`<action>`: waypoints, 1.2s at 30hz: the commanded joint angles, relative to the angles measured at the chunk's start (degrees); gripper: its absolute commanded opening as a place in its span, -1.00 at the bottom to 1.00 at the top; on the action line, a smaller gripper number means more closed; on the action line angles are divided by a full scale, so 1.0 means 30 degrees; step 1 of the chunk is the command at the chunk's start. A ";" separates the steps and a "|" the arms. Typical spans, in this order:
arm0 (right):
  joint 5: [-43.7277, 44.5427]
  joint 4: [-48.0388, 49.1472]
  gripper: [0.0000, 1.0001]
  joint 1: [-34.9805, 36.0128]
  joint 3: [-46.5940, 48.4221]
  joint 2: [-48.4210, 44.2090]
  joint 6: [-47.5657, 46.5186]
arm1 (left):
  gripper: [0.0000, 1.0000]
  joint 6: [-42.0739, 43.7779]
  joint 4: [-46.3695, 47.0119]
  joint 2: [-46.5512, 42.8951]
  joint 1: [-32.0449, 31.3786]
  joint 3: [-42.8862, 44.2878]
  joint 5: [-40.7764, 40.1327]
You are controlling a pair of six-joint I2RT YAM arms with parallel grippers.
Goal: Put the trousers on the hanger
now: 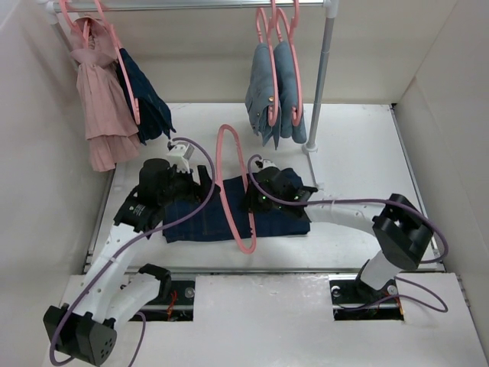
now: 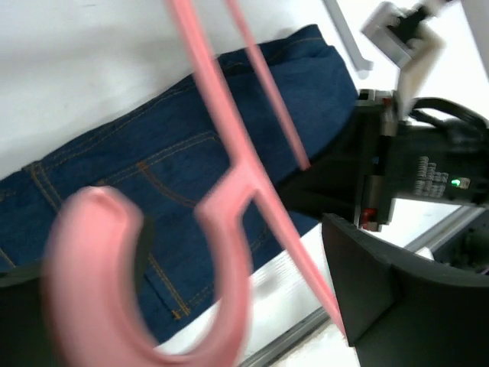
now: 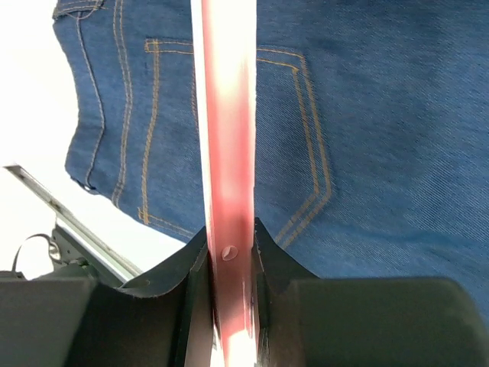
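My left gripper should take the hanger's hook [image 2: 231, 279], since my right gripper is busy holding the hanger's bar, before my right gripper folds the trousers' end over.
The dark navy trousers [image 1: 206, 218] lie folded flat on the white table, with orange stitching showing in the left wrist view [image 2: 153, 168] and the right wrist view [image 3: 367, 115]. The pink hanger [image 1: 243, 229] stands tilted above them. My right gripper [image 1: 256, 197] is shut on one bar of the hanger [image 3: 228, 153], its jaws pressed against both sides of it [image 3: 229, 248]. My left gripper [image 1: 199, 180] hovers over the left end of the trousers with its jaws wide apart [image 2: 191, 290]. The blurred hanger hook [image 2: 221, 252] lies between its fingers [image 2: 374, 290], which do not grip it.
A rail across the back holds a pink garment [image 1: 99, 99], another dark navy garment [image 1: 149, 99] and paler blue jeans [image 1: 273, 95] on pink hangers. The rail post [image 1: 321, 76] stands at the back right. Side walls close in the table [image 1: 359, 153].
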 commanded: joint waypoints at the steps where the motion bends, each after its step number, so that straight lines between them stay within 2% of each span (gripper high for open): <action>1: 0.0647 0.0584 -1.00 -0.0154 -0.0765 -0.1205 -0.0737 | 0.51 0.0337 0.0083 -0.0313 0.0322 0.1204 0.0022; 3: 0.0444 0.0584 -1.00 -0.0154 -0.0998 -0.1413 -0.0737 | -0.24 0.0105 0.0083 -0.0078 0.0322 0.1204 0.0492; 4: 0.0442 0.0584 -1.00 -0.0154 -0.1001 -0.1413 -0.0737 | -0.80 -0.0275 0.0083 0.0096 0.0322 0.1204 0.0493; 5: 0.0442 0.0584 -1.00 -0.0154 -0.1001 -0.1413 -0.0737 | -0.88 -0.0278 0.0083 0.0097 0.0322 0.1204 0.0696; 7: 0.0442 0.0584 -1.00 -0.0154 -0.1175 -0.1413 -0.0969 | -0.83 -0.0278 0.0083 0.0097 0.0496 0.1204 0.0991; 8: 0.0442 0.0584 -1.00 -0.0154 -0.1176 -0.1413 -0.1204 | -0.49 -0.0278 0.0083 0.0097 0.0497 0.1204 0.1195; 10: 0.0442 0.0584 -1.00 -0.0328 -0.1350 -0.1413 -0.1206 | -0.24 -0.0278 0.0083 0.0097 0.0497 0.1380 0.1197; 13: 0.0034 0.0584 -1.00 -0.0330 -0.1528 -0.1208 -0.1440 | -0.19 -0.0278 -0.0325 0.0097 0.0497 0.1729 0.1372; 14: 0.0032 0.0584 -1.00 -0.0330 -0.1731 -0.1208 -0.1440 | -0.25 -0.0278 -0.0327 0.0097 0.0671 0.1731 0.1372; 16: 0.0032 0.0584 -1.00 -0.0330 -0.1965 -0.1208 -0.1440 | -0.68 -0.0103 -0.0530 0.0273 0.0673 0.1731 0.1372; 19: 0.0032 0.0584 -1.00 -0.0506 -0.1967 -0.1208 -0.1614 | -1.00 -0.0103 -0.0532 0.0273 0.0673 0.1731 0.1372; 24: -0.0320 0.0584 -1.00 -0.0913 -0.1967 -0.1208 -0.1616 | -1.00 -0.0335 -0.0708 0.0681 0.0673 0.1731 0.1548; 25: -0.0494 0.0062 -0.90 -0.0916 -0.1967 -0.1208 -0.1616 | -1.00 -0.0714 -0.0708 0.0857 0.0673 0.1528 0.1374; 26: -0.0495 -0.0262 -0.45 -0.1148 -0.1967 -0.1440 -0.1616 | -1.00 -0.0921 -0.0882 0.0859 0.0673 0.1526 0.1140; 27: 0.0027 -0.0758 0.75 -0.1150 -0.1967 -0.1616 -0.1616 | -1.00 -0.1126 -0.1115 0.1120 0.0847 0.1294 0.0645; 28: 0.0583 -0.1372 1.00 -0.1150 -0.1764 -0.1879 -0.1616 | -1.00 -0.1418 -0.1118 0.1123 0.0849 0.1292 0.0350; 32: 0.3133 -0.4941 1.00 -0.1150 -0.1938 -0.4742 -0.1326 | -1.00 -0.2385 -0.0680 0.2087 0.1259 0.0239 0.0843; 36: 0.4921 -0.8372 1.00 -0.2260 -0.2700 -0.6593 0.0163 | -1.00 -0.3413 0.0257 0.2617 0.1464 -0.0290 0.1050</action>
